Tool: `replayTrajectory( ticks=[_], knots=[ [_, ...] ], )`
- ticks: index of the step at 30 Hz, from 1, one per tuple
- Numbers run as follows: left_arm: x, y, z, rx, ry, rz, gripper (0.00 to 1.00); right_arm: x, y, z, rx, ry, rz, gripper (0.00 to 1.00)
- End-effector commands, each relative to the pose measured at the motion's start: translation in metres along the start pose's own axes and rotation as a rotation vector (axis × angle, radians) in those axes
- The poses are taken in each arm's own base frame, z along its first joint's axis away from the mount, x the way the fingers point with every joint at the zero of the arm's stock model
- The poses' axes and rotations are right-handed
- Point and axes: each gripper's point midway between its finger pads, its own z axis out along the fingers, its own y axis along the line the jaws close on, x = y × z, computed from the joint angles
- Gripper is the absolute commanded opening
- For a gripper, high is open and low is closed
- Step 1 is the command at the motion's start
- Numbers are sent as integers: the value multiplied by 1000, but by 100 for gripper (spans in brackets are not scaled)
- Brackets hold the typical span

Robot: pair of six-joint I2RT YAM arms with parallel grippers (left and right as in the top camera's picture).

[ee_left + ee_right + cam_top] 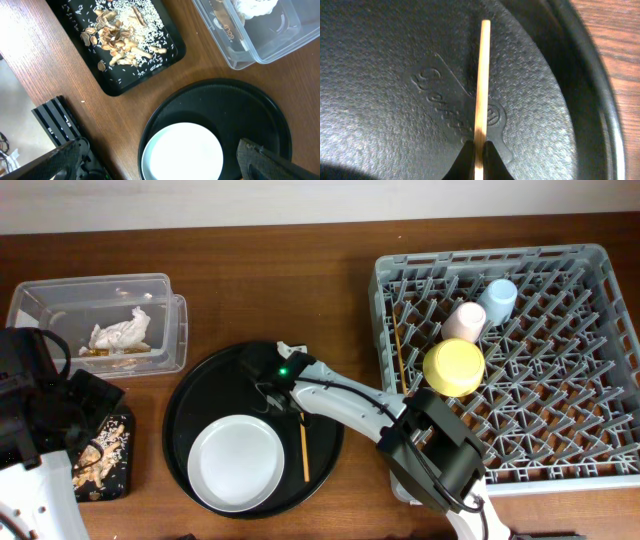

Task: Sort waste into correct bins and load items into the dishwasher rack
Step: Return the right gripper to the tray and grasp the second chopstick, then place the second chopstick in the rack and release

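The robot's right gripper needs to release the wooden chopstick next to the other chopstick in the grey dishwasher rack [406, 384], close to the yellow bowl.
My right gripper [479, 150] is shut on one end of a wooden chopstick [482, 85], which lies on the large round black tray [395, 75]. In the overhead view this chopstick [305, 452] is just right of the pale plate [235, 463], and the right gripper [297, 414] is at its far end. My left gripper [160, 150] is open and empty above the left side of the table. The grey dishwasher rack [560, 420] holds the yellow bowl [453, 366], the cream-pink cup [464, 321], the light blue cup [498, 298] and another chopstick [398, 355].
The clear box [60, 300] at the back left holds a crumpled white napkin [122, 332]. The flat black tray [122, 465] holds beige food scraps [117, 37] and rice. My left arm [40, 420] is over the left table edge.
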Motion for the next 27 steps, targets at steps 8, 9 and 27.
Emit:
replayTrajectory(
  ticks=[8, 9, 27],
  knots=[
    [-2, 1, -1, -4, -4, -1, 99, -86, -94, -128, -81, -57, -432, 4],
    [-2, 1, -1, -4, -4, -1, 99, -85, -108, -125, -68, -27, -440, 4],
    [-2, 2, -1, -4, -5, -1, 99, -92, -222, -69, -96, 94, -29, 4]
  ],
)
